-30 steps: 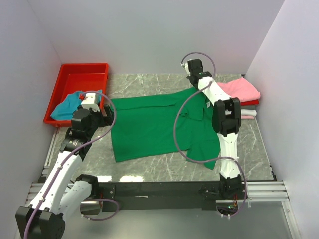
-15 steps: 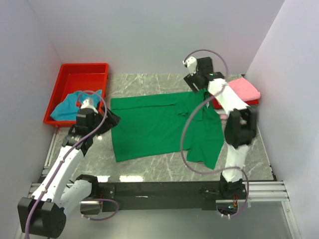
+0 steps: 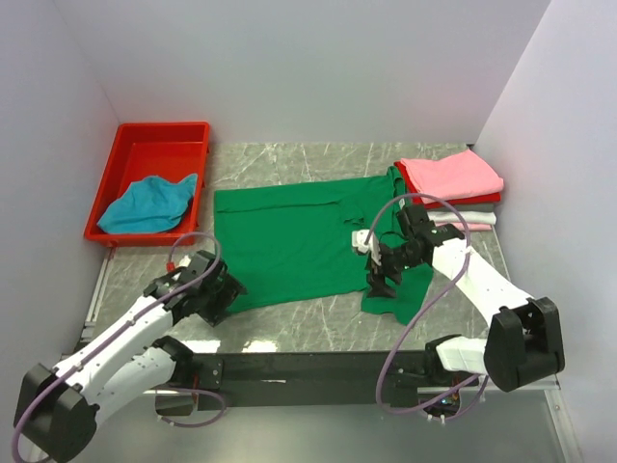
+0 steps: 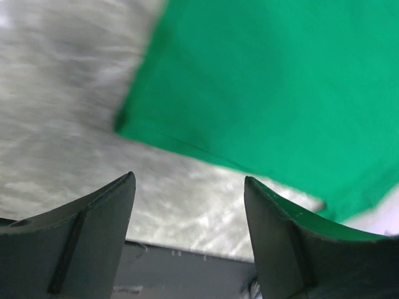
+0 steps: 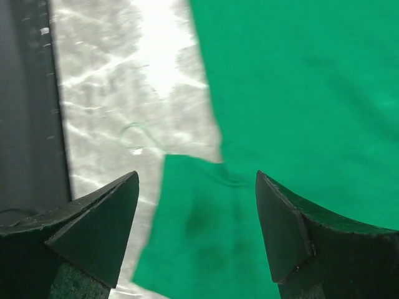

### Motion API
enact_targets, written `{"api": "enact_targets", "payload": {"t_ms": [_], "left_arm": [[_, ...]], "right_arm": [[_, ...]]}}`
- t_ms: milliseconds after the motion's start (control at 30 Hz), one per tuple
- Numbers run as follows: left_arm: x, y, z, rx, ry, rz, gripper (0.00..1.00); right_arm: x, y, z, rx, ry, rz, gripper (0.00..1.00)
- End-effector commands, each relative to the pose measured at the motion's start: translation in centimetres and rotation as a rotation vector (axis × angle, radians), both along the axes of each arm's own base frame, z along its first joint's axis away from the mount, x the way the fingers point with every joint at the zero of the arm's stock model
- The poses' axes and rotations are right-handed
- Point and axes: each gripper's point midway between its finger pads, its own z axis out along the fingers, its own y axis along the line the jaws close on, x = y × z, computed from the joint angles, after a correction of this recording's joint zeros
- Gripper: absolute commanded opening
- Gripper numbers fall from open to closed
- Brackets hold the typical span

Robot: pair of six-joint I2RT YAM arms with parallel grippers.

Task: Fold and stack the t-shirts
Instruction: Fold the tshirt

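Next, I close my right gripper on the near sleeve's outer corner (image 3: 401,320) (image 5: 142,278) of the bright green t-shirt, the one farthest from my left gripper.
A bright green t-shirt (image 3: 289,241) lies spread flat in the middle of the marble table (image 3: 289,333). My left gripper (image 3: 224,292) hovers open at its near-left corner (image 4: 124,121); only bare table shows between the fingers (image 4: 100,218). Over the shirt's near sleeve (image 5: 199,237) stands my right gripper (image 3: 378,275), also open, with the cloth below it and not pinched. A pink t-shirt (image 3: 451,176) tops a folded stack at the right, above a red one (image 3: 490,199) and a whitish one (image 3: 472,219). A teal-blue t-shirt (image 3: 147,204) lies crumpled in the tray.
The red plastic tray (image 3: 164,140) sits at the far left. White walls close in the table on the left, back and right. A dark rail (image 3: 308,367) with both arm bases runs along the near edge.
My right arm has swung from the shirt's far side to its near edge; the left has come lower. The right gripper, shut a second ago at the far edge, has opened and let go.
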Motion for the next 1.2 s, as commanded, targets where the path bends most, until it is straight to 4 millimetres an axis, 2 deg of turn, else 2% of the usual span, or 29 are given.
{"api": "enact_targets", "payload": {"t_ms": [0,33,200,333,433,467,533,567,633,700,833,1033,1167], "left_arm": [[-0.1,2.4,-1.9,0.087,0.041,0.175,0.75],[-0.3,2.7,-3.0,0.104,0.058,0.182,0.74],[0.7,2.9,-4.9,0.116,0.061,0.253,0.72],[1.4,4.2,-5.3,0.18,0.042,0.318,0.65],[1.7,4.3,-5.1,0.182,0.023,0.326,0.46],[1.6,4.3,-5.1,0.183,0.027,0.322,0.36],[1.6,4.3,-4.9,0.181,0.021,0.315,0.27],[1.3,4.4,-4.9,0.184,0.025,0.31,0.18],[1.2,4.3,-4.5,0.166,0.002,0.295,0.13],[1.4,4.1,-3.7,0.14,-0.032,0.281,0.1],[1.4,3.9,-2.6,0.109,-0.077,0.255,0.02],[0.8,4.2,-2.6,0.106,-0.078,0.246,0.01],[0.9,4.2,-2.1,0.097,-0.094,0.247,0.01]], "right_arm": [[-0.4,0.9,1.6,0.076,-0.045,0.036,0.81],[-0.3,0.8,1.5,0.068,-0.047,0.029,0.81],[-0.3,-0.1,1.3,0.021,-0.081,0.028,0.8],[-2.1,-1.6,0.3,-0.056,-0.089,0.113,0.8],[-3.1,-2.8,-0.5,-0.114,-0.113,0.168,0.79],[-3.3,-3.2,-0.8,-0.137,-0.123,0.186,0.79],[-4.0,-3.9,-1.2,-0.166,-0.123,0.204,0.79],[-4.1,-4.2,-1.3,-0.179,-0.137,0.224,0.78],[-4.4,-5.3,-2.1,-0.234,-0.157,0.239,0.78],[-4.5,-6.7,-3.5,-0.312,-0.175,0.248,0.78],[-4.4,-8.0,-4.9,-0.382,-0.204,0.26,0.77],[-4.4,-9.5,-6.6,-0.468,-0.193,0.238,0.75],[-5.6,-11.1,-7.4,-0.538,-0.152,0.257,0.68]]}}
